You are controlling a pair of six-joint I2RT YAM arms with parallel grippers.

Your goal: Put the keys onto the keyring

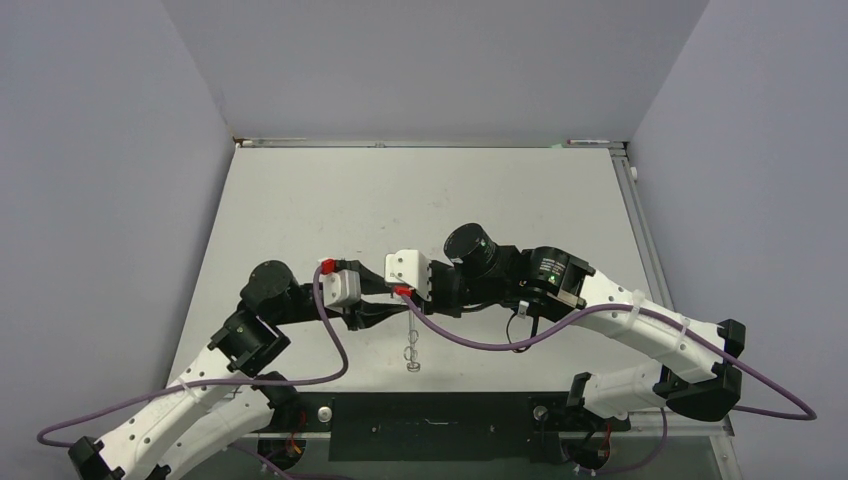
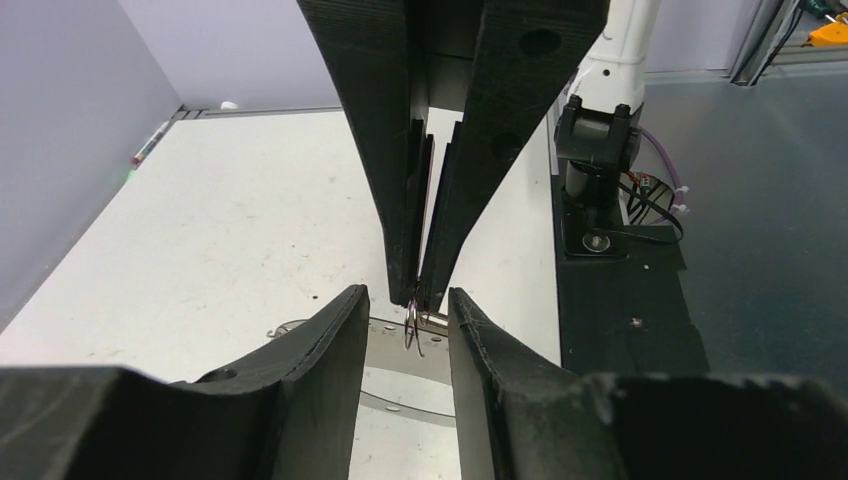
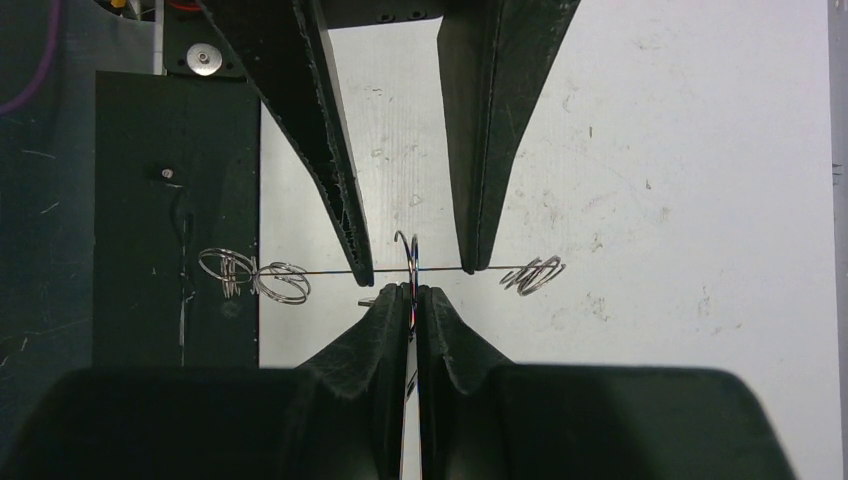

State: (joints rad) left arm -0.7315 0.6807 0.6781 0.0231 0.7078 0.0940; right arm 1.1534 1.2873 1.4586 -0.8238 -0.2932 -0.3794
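My right gripper's fingers cover the near end of the small loop. So next my left gripper pinches the loop's loose end [image 3: 407,243] before my right gripper opens and grips again.
The keyring [image 3: 320,271] [image 1: 410,354] shows edge-on as a thin silver wire, with small loops [image 3: 255,278] bunched at its left and right ends. From above it hangs below the two grippers. My right gripper [image 3: 410,288] is shut on one small silver loop [image 3: 406,255] at the middle of the wire. My left gripper [image 3: 418,272] faces it with jaws open, one finger on each side of that loop [image 2: 415,322]. In the left wrist view its fingertips [image 2: 352,300] flank the right gripper's shut tips. No key shows clearly.
The black base plate [image 1: 430,425] runs along the table's near edge, right beneath the hanging keyring. Purple cables [image 1: 470,345] loop beside both wrists. Grey walls close off the left, back and right of the white table [image 1: 420,200].
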